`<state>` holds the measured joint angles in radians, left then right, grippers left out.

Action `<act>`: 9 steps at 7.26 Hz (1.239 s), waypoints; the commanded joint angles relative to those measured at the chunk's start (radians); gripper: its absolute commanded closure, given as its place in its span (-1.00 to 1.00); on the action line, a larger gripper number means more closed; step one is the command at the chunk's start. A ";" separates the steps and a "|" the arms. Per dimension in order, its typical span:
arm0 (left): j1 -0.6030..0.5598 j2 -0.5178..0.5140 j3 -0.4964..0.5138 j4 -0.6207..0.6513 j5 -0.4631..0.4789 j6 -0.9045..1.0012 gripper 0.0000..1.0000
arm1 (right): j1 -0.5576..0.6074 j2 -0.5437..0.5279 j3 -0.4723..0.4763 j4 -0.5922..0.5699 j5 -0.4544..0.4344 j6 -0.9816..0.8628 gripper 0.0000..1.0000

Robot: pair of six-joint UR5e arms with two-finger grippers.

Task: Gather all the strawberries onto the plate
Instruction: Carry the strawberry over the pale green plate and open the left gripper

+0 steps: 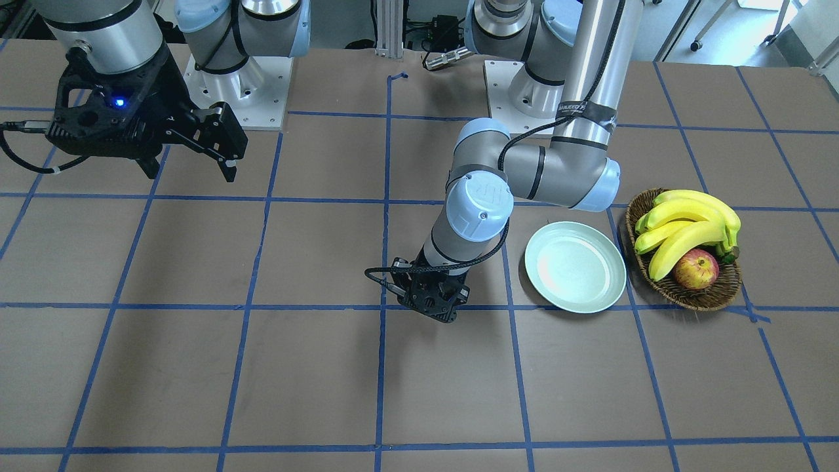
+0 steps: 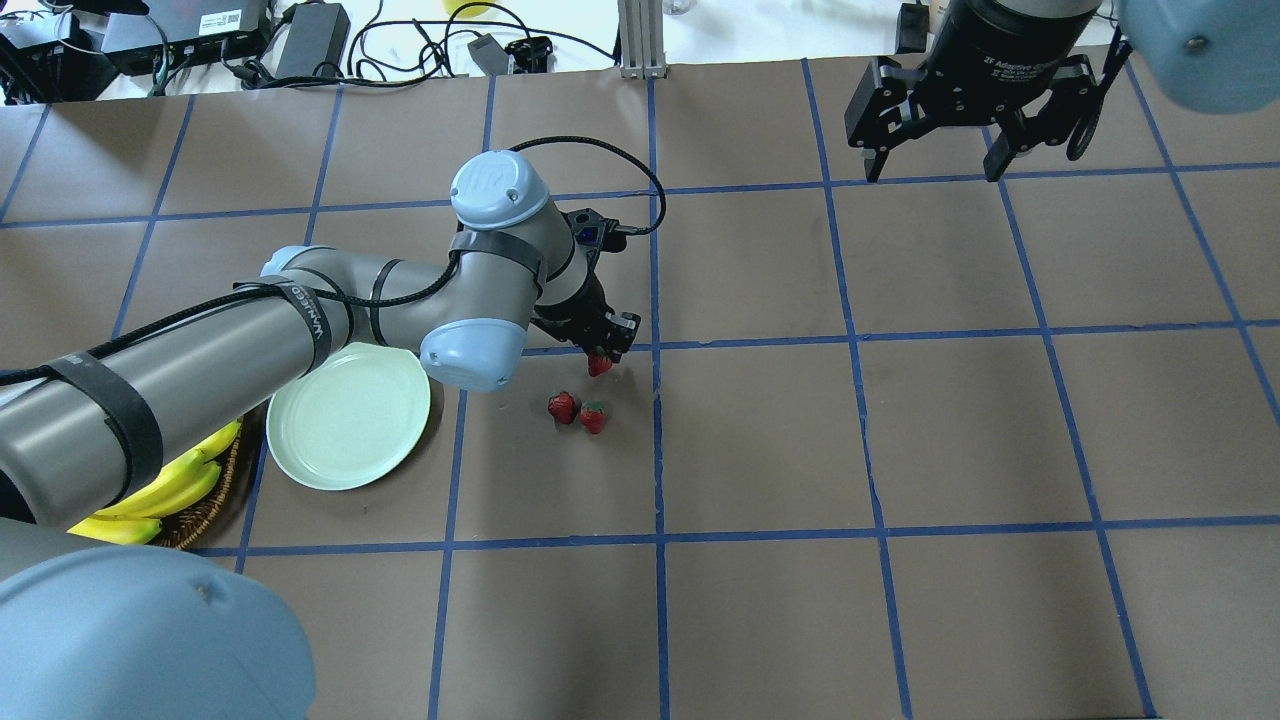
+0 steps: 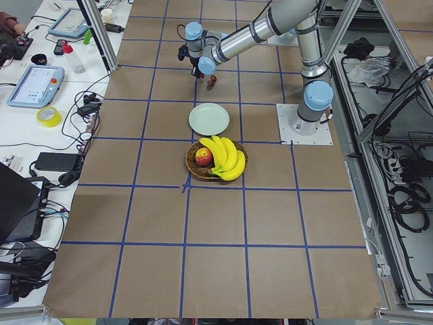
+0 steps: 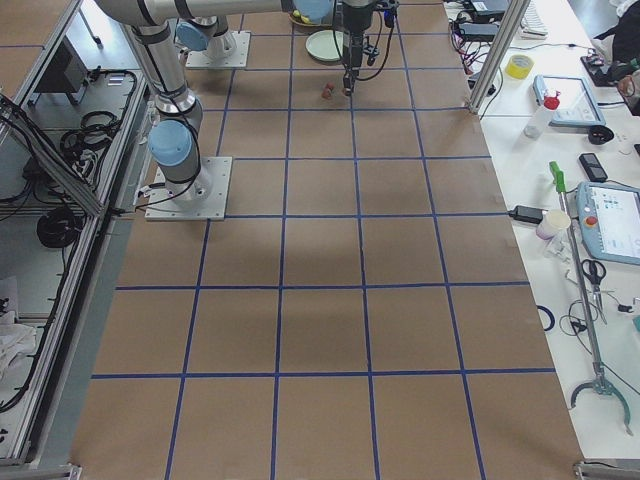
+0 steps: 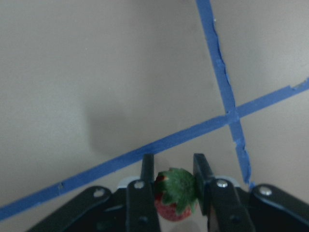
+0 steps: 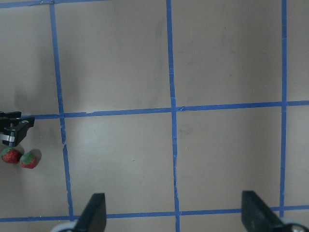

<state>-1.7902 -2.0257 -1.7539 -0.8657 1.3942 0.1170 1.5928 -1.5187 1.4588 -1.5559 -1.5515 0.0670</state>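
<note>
My left gripper releases the strawberry next on the pale mint plate, just off its middle (image 1: 595,272) toward the basket.
My left gripper (image 2: 603,352) is shut on one strawberry (image 5: 175,200), whose red body and green top sit between the two fingers (image 5: 145,193), low over a blue tape crossing. Two more strawberries (image 2: 562,407) (image 2: 594,417) lie side by side on the brown table just on the robot's side of that gripper, and they also show as strawberries (image 6: 9,155) at the left edge of the right wrist view. The pale mint plate (image 2: 348,415) lies empty to the left of them, partly under my left forearm. My right gripper (image 2: 935,165) hangs open and empty, high over the far right of the table.
A wicker basket (image 1: 685,295) holding bananas (image 1: 688,223) and an apple (image 1: 696,270) stands right beside the plate (image 1: 575,275). Blue tape lines grid the brown table. Cables and power bricks lie beyond the far edge.
</note>
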 commanded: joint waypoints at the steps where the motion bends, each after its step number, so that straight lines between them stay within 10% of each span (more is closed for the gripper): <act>1: 0.069 0.050 0.086 -0.180 0.114 0.070 1.00 | -0.001 -0.003 0.000 0.000 -0.005 -0.001 -1.00; 5: 0.412 0.110 0.071 -0.409 0.187 0.251 1.00 | 0.001 -0.001 -0.009 0.000 -0.013 -0.001 -1.00; 9: 0.485 0.090 -0.053 -0.394 0.325 0.257 1.00 | -0.004 -0.001 -0.015 0.002 -0.007 0.002 -1.00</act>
<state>-1.3298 -1.9229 -1.7781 -1.2703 1.7097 0.3732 1.5901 -1.5202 1.4441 -1.5551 -1.5621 0.0667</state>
